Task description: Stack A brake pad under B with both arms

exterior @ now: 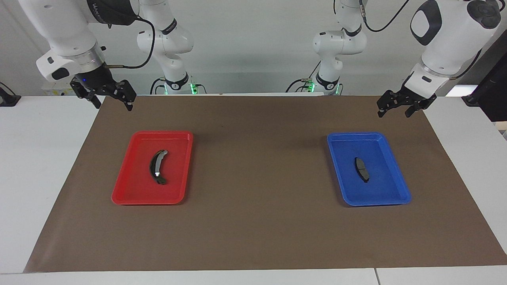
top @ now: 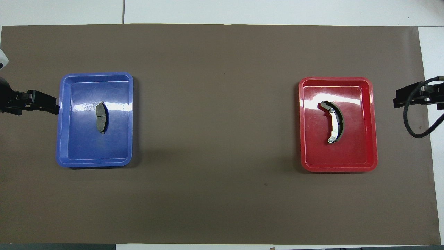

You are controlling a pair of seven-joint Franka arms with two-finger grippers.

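My left gripper needs to grip the A brake pad's end (top: 101,109) beside the blue tray's bright reflection, leaving the A brake pad's other end free.
The A brake pad (exterior: 361,169) (top: 101,117), short, dark grey and nearly flat, lies in the blue tray (exterior: 376,202) (top: 83,149) toward the left arm's end of the table. B (exterior: 157,167) (top: 334,121), a longer black crescent with silver metal edge and ends, lies in the red tray (exterior: 134,190) (top: 357,152) toward the right arm's end. My left gripper (exterior: 394,113) (top: 54,106) hangs open and empty over the mat's edge beside the blue tray. My right gripper (exterior: 113,105) (top: 397,100) hangs open and empty over the mat's edge beside the red tray.
A brown mat (exterior: 253,221) (top: 215,104) covers most of the white table (exterior: 35,166), and both trays sit on it with a wide stretch of bare mat between them. A black cable (top: 414,128) loops down from the right wrist.
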